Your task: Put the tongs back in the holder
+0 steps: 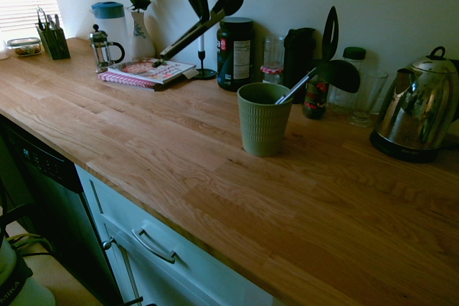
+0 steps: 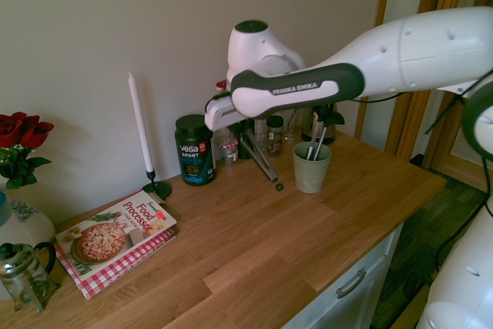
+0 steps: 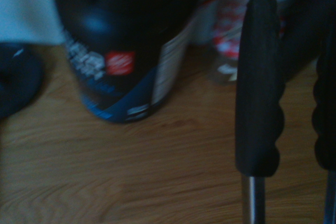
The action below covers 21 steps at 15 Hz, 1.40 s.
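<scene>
The robot's gripper will release the tongs inside the olive-green ribbed holder (image 2: 306, 153), beside the spatula's steel handle.
My gripper (image 1: 197, 13) hangs in the air at the back of the wooden counter, shut on the long black tongs (image 1: 188, 34). They slant from the rounded tips at the upper right down to the handle end over the cookbook. From the other side the tongs (image 2: 266, 166) hang below the gripper (image 2: 248, 138), just left of the holder (image 2: 311, 167). The olive-green ribbed holder (image 1: 263, 118) stands upright on the counter, to the right of the gripper. A spatula with a steel handle and a black blade (image 1: 338, 74) leans in it. Two dark tong arms (image 3: 257, 82) show blurred in the wrist view.
A dark supplement jar (image 1: 235, 54) stands right behind the tongs, with a white candle (image 2: 140, 125) and a cookbook (image 1: 147, 72) beside it. Glass jars and a steel kettle (image 1: 416, 109) line the wall to the right. A French press (image 1: 104, 48) and a rose vase (image 1: 140, 30) stand further left.
</scene>
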Available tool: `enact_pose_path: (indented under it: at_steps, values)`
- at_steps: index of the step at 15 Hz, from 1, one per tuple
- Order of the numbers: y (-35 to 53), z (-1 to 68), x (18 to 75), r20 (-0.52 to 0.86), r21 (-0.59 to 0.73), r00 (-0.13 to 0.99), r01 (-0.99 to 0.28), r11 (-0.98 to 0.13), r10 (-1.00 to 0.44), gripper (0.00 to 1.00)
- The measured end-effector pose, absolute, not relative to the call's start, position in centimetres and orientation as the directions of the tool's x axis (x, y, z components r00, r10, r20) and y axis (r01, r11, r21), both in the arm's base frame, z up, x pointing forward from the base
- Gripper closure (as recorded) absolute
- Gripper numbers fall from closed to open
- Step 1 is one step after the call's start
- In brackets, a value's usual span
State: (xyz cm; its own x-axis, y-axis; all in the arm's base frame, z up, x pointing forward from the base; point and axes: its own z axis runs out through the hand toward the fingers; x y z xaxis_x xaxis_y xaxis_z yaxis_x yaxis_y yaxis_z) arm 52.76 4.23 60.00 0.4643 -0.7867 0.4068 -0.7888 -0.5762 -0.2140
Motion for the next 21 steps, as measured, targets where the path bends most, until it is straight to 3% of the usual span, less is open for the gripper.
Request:
enact_pose_path:
  at_steps: [3, 11, 16, 21]
  values:
    - [-1.1, 64.0, 50.6, 0.52, -0.252, 0.299, -0.841, -0.479, -0.8, 1.0]
    - [-6.9, 61.9, 49.4, 0.73, -0.409, -0.106, -0.86, -0.306, -0.675, 1.0]
    - [-11.3, 58.1, 49.4, 0.723, -0.443, -0.156, -0.852, -0.278, -0.673, 1.0]
    - [-12.2, 53.7, 51.8, 0.689, -0.451, -0.129, -0.847, -0.282, -0.713, 1.0]
